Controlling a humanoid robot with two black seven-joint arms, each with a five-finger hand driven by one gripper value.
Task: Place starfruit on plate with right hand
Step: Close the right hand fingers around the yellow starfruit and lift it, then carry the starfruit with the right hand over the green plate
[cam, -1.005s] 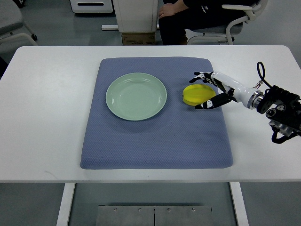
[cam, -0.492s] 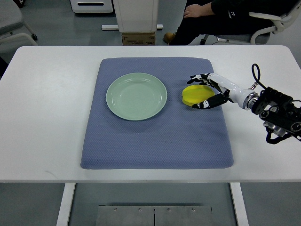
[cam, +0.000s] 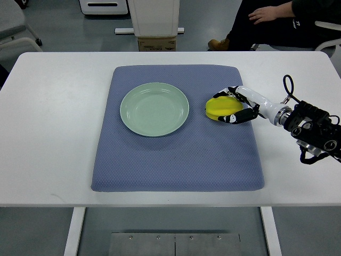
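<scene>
Next, I let go of the yellow starfruit with my right gripper on the far part of the pale green plate (cam: 163,96), near the plate's rim.
A yellow starfruit (cam: 220,108) lies on the blue mat (cam: 176,160), just right of the pale green plate (cam: 154,109), which is empty. My right hand (cam: 232,105) comes in from the right edge and its black-tipped fingers (cam: 233,118) curl around the starfruit's right side, above and below it. The fruit still rests on the mat. The left arm is not in view.
The mat lies on a white table (cam: 48,133). My right forearm with its black wrist unit (cam: 314,128) lies over the table's right side. A seated person (cam: 277,24) is behind the table at the top right.
My right hand has slid a little left and its fingers have closed in around the starfruit. The fruit has not moved. The person behind the table has shifted right.
</scene>
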